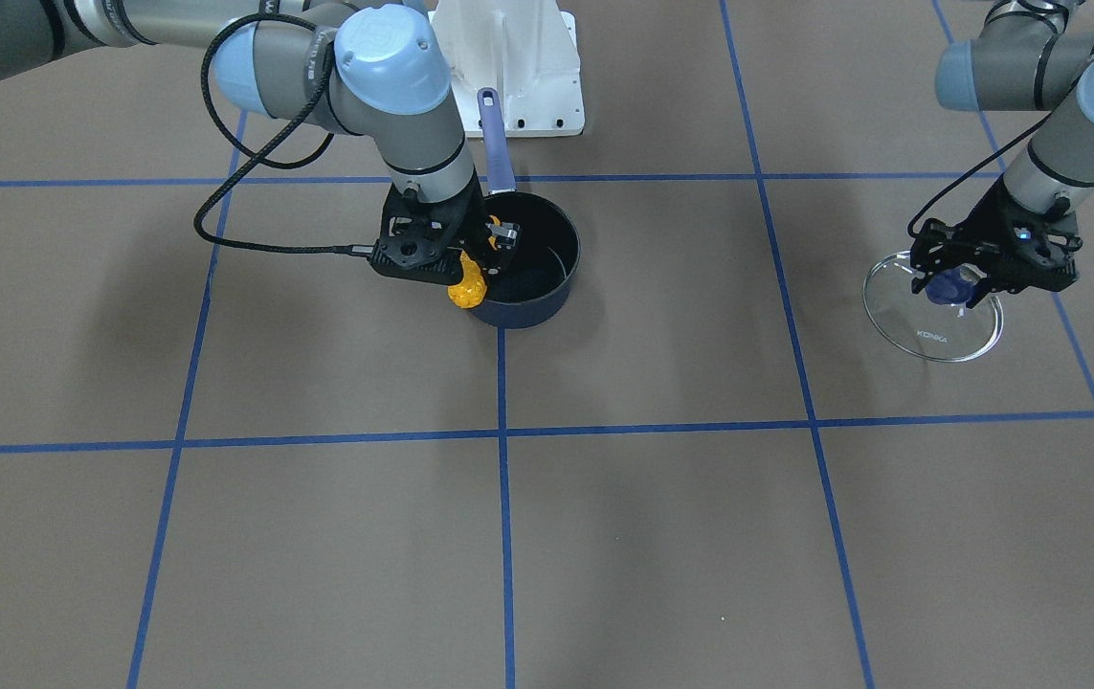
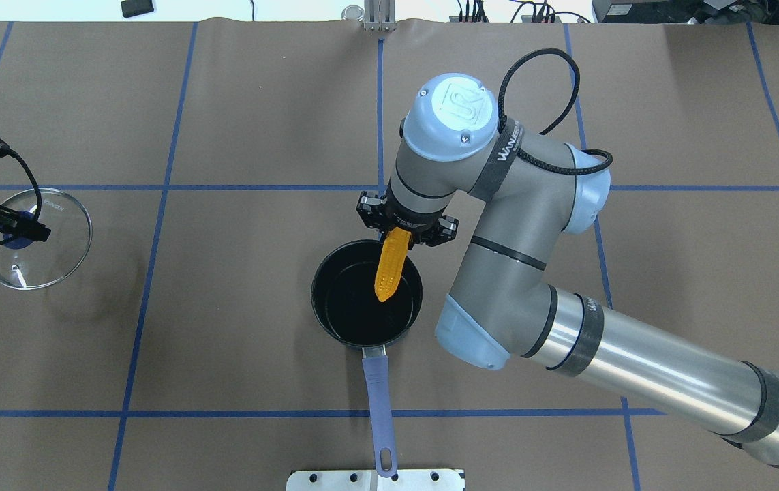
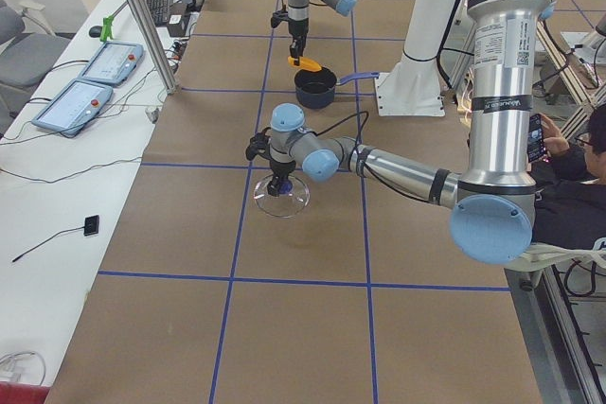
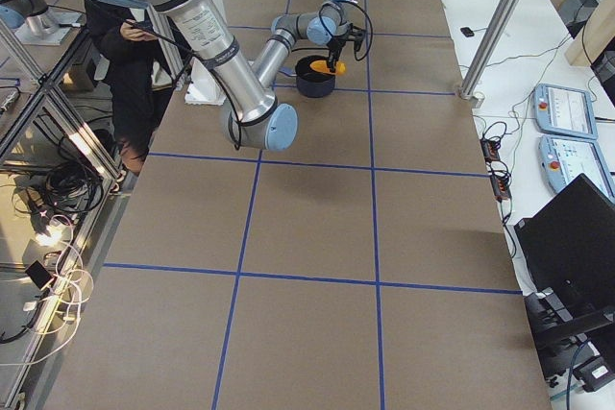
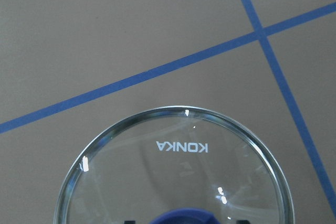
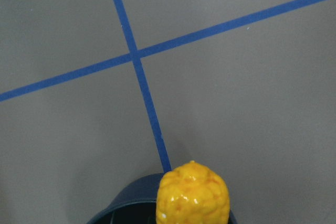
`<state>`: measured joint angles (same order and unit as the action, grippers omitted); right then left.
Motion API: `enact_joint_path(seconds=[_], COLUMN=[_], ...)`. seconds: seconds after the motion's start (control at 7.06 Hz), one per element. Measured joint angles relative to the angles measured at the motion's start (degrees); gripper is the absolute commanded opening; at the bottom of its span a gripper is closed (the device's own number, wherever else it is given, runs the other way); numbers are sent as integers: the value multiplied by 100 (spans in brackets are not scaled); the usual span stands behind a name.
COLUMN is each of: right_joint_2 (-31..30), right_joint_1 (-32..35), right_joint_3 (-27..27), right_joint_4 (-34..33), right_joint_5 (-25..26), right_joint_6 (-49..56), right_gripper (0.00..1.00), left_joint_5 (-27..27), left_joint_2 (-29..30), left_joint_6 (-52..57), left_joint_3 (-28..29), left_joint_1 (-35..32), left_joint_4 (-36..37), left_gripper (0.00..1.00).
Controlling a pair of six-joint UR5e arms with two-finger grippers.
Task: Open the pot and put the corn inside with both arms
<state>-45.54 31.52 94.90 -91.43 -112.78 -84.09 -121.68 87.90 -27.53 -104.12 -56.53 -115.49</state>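
My left gripper has the glass lid. It will put the lid down on the brown table [image 1: 929,305] between the blue tape lines.
The dark navy pot [image 2: 355,310] stands open near the table's middle, its purple-blue handle [image 2: 377,382] pointing at the robot's base. My right gripper [image 2: 399,230] is over the pot's far rim, shut on the thick end of the yellow corn [image 2: 389,267]. The cob slants down over the pot's black inside, and it also shows in the front view [image 1: 466,287]. My left gripper [image 1: 960,279] is shut on the purple-blue knob of the glass lid [image 1: 929,325], which hangs level, far to the pot's left, above the table. The lid does not touch it.
The white base mount [image 1: 508,67] stands just behind the pot's handle. Blue tape lines cross the brown table. An operator [image 3: 568,167] sits beside the table, and control tablets [image 3: 95,73] lie on a side bench.
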Motion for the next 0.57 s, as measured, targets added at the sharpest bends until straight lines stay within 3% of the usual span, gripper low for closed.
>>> enact_joint_path(seconds=[0.14, 0.28, 0.57], right_joint_2=[6, 7, -23], right_joint_1=[-161, -277, -401], right_joint_3=[-3, -6, 14], right_joint_4=[19, 26, 29], right_joint_5=[100, 140, 166], right_joint_6=[-15, -21, 26], right_gripper=[31, 95, 100], left_joint_5=[1, 3, 4], left_joint_2=[-30, -40, -37], left_joint_6=[4, 7, 12], left_joint_3=[24, 45, 95], left_joint_1=[-3, -6, -7], left_joint_4=[-49, -69, -78], left_gripper=[32, 32, 33])
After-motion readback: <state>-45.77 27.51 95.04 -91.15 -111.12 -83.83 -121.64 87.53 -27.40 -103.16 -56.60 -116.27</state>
